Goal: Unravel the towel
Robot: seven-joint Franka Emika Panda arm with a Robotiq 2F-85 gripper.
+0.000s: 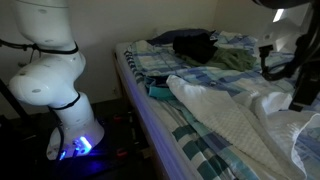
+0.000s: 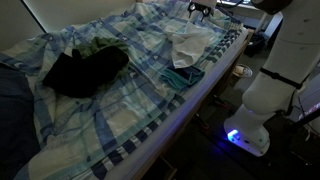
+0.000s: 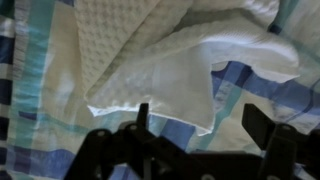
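Note:
My gripper is going next to the white towel's edge [image 1: 226,94] that faces the dark clothes pile, beside the bunched part, and will close there.
A white waffle-weave towel [image 3: 150,60] lies folded and bunched on the plaid bed cover. It shows in both exterior views [image 1: 235,115] [image 2: 190,42]. In the wrist view one folded corner points toward the gap between my fingers. My gripper [image 3: 203,125] is open and empty, hovering just above that corner. In an exterior view the gripper [image 1: 300,75] hangs over the far end of the towel, and in an exterior view [image 2: 200,9] it sits at the top edge of the picture.
The blue, white and teal plaid cover [image 3: 250,90] spans the bed. A dark clothes pile [image 1: 195,45] [image 2: 85,70], a green garment [image 1: 235,60] and a small teal cloth [image 1: 160,90] [image 2: 180,77] lie on it. The robot base [image 1: 55,85] [image 2: 256,141] stands beside the bed edge.

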